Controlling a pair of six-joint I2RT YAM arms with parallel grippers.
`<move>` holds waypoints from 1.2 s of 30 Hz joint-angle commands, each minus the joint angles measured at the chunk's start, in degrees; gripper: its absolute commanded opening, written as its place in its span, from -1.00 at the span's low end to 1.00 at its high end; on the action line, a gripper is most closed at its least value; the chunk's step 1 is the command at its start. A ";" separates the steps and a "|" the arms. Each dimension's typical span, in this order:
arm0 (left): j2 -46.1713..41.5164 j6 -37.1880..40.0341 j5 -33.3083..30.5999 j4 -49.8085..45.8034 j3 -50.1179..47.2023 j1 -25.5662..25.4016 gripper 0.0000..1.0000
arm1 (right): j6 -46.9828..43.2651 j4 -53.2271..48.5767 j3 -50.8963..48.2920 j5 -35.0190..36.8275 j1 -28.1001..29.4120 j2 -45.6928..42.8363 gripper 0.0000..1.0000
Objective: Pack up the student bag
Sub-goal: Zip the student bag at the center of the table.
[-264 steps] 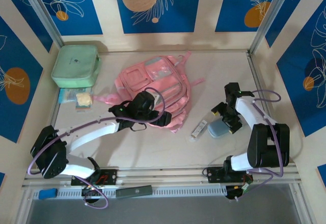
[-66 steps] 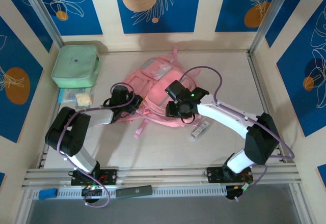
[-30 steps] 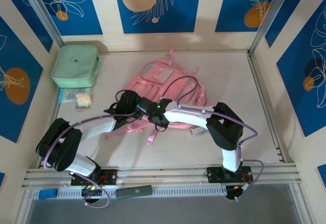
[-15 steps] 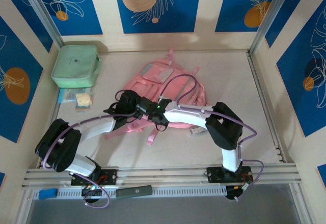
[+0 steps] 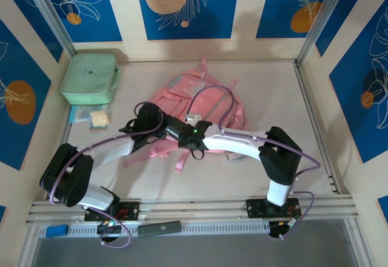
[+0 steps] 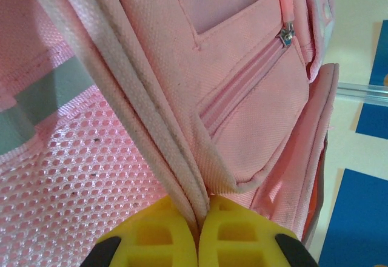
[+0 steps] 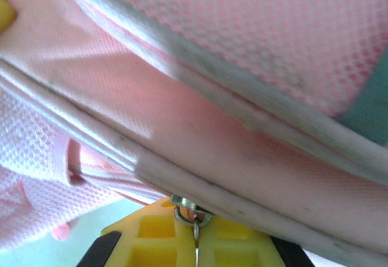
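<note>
My right gripper should keep hold of the zipper pull while my left gripper next takes the edge point(image 7: 134, 165) beside it, because my left gripper is holding a fold away from the pull.
The student bag point(image 5: 209, 106), a soft pink backpack, lies in the middle of the table with a strap trailing toward the front. My left gripper point(image 5: 159, 127) is at its near left edge. In the left wrist view it point(image 6: 198, 221) is shut on a fold of pink fabric and webbing of the bag point(image 6: 242, 115). My right gripper point(image 5: 183, 135) sits just beside the left one. In the right wrist view it point(image 7: 195, 236) is shut on a small metal zipper pull point(image 7: 194, 213) under a piped seam of the bag point(image 7: 182, 115).
A mint-green zipped case point(image 5: 91, 77) stands at the back left, with small packets point(image 5: 91, 118) in front of it. A slim white tube point(image 5: 233, 156) lies by the bag's near right side, under the right arm. Walls close the table on three sides.
The right gripper has shut on the zipper pull. Both grippers and the bag's near edge have shifted; the right gripper has moved far to the left, beside the left one.
</note>
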 commanded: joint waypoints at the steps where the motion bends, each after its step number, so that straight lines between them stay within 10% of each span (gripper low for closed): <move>1: -0.01 5.91 0.03 -3.91 4.04 4.82 -1.00 | -5.44 -4.92 -2.88 -1.66 -1.76 -4.55 -1.00; 16: 12.12 22.09 16.54 -8.78 18.62 17.55 -1.00 | -21.36 -2.02 -10.68 -9.59 -6.21 -18.65 -1.00; 19: 12.27 23.57 19.74 -7.65 19.53 17.53 -0.29 | -23.28 -1.71 -5.54 -10.34 -3.39 -15.84 -1.00; 23: 7.81 23.04 21.97 -4.36 14.25 17.38 0.08 | -20.34 -1.15 -2.82 -13.52 -4.39 -12.79 -1.00; 30: -8.57 16.01 17.31 -7.38 -0.33 15.06 0.42 | -20.69 0.85 -2.89 -14.01 -2.85 -11.10 -1.00; 36: -20.23 4.84 1.63 -8.59 -8.22 3.37 0.52 | -19.74 0.58 -3.73 -14.31 -2.39 -11.01 -1.00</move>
